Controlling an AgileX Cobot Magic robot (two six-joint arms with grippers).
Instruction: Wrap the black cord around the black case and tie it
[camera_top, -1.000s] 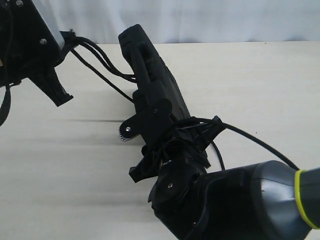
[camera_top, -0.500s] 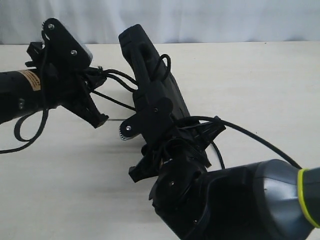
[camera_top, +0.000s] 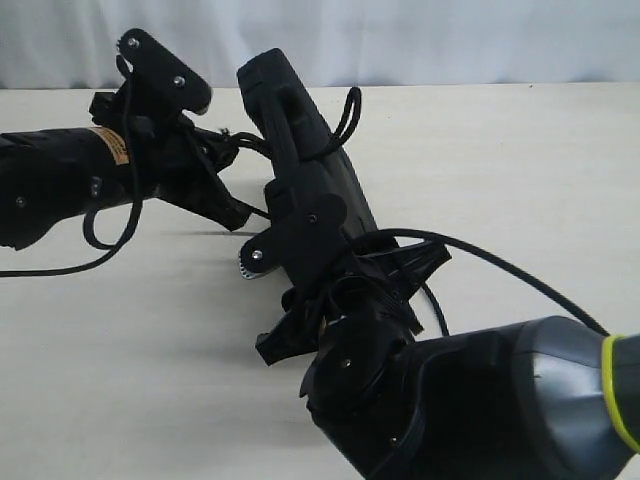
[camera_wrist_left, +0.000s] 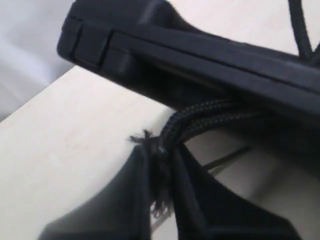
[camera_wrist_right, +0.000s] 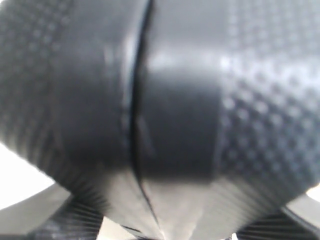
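The black cord's frayed end (camera_top: 232, 228) beside the tilted black case, between the gripper's fingers, will be let go by my left gripper.
The black case (camera_top: 305, 150) is held tilted up off the table, its lower end clamped in my right gripper (camera_top: 298, 285), which is shut on it. In the right wrist view the case's textured face (camera_wrist_right: 165, 100) fills the picture just in front of the right gripper (camera_wrist_right: 165, 220). The black cord (camera_top: 346, 118) passes through the case's handle opening and runs to my left gripper (camera_top: 238, 213), close beside the case's left face. In the left wrist view the left gripper (camera_wrist_left: 162, 156) is shut on doubled strands of the cord (camera_wrist_left: 205, 116), frayed tuft showing, beside the case (camera_wrist_left: 200, 55).
The cream table (camera_top: 520, 170) spreads to every side, with a white backdrop behind it. A glossy robot cable (camera_top: 520, 285) arcs from the right wrist across the right of the table. The left arm's own cable (camera_top: 95, 235) hangs in a loop at the left.
The left arm has swung down and to the right, up to the case, carrying the cord. The cord loop has risen over the case's upper edge. The right arm and case have held still.
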